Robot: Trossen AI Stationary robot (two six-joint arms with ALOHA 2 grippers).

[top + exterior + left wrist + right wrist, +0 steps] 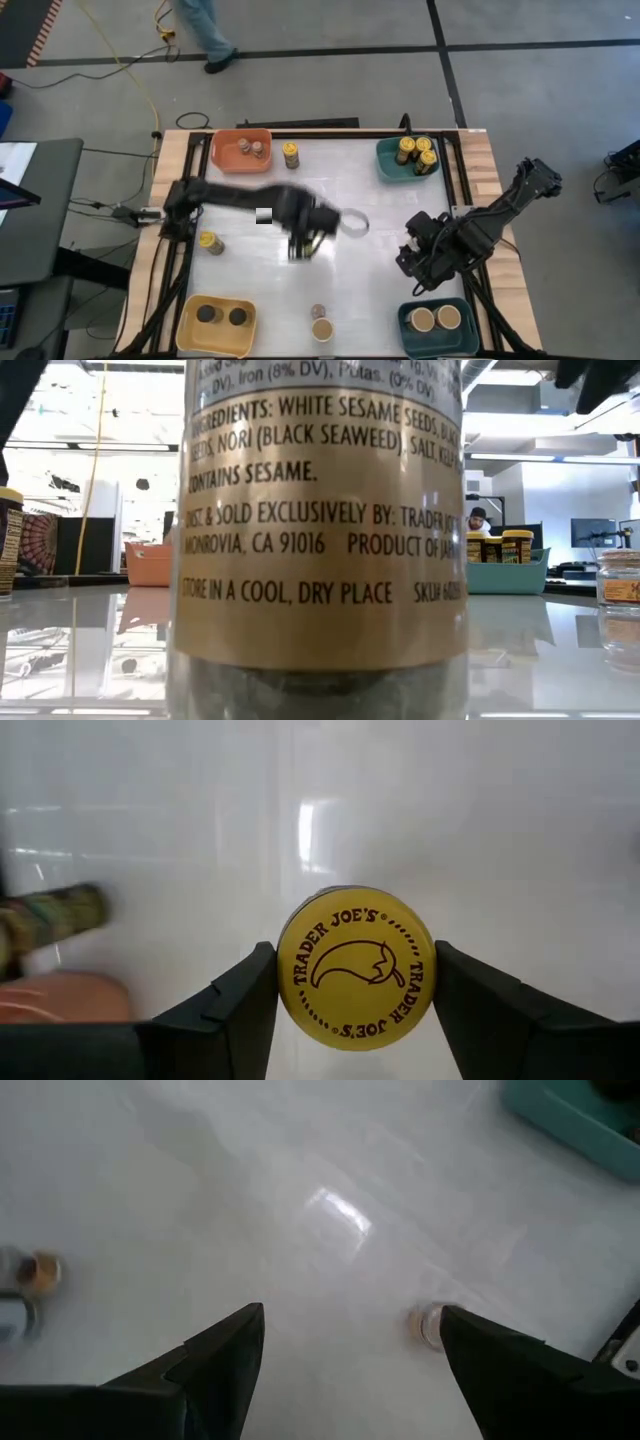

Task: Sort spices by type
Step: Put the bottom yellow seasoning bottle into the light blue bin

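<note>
Next, my left gripper lets go of the yellow-lidded jar on the bare table (336, 194) near the teal bin, toward the orange bin.
My left gripper (303, 243) is over the table's middle, shut on a yellow-lidded jar (355, 965). My right gripper (413, 258) waits open above the table's right side, holding nothing (350, 1350). Loose jars stand on their bases: a yellow-lidded one (291, 154) beside the orange bin, another (210, 242) at the left, and a grey-topped one (318, 312) with a tan-lidded one (322, 329) at the near edge. The tan-lidded jar's label (320, 520) fills the low view. My left gripper pinches the yellow-lidded jar between its two fingers, one finger (245, 995) on each side of the lid's rim (290, 970). The fingers come from above, pointing down. The jar is upright; its lid hides the body and whether the base is on the table.
The orange bin (222, 150) at far left holds two small jars. The teal bin (384, 160) at far right holds yellow-lidded jars. The yellow bin (190, 325) at near left holds two black-lidded jars, and the dark teal bin (405, 322) at near right two tan-lidded ones.
</note>
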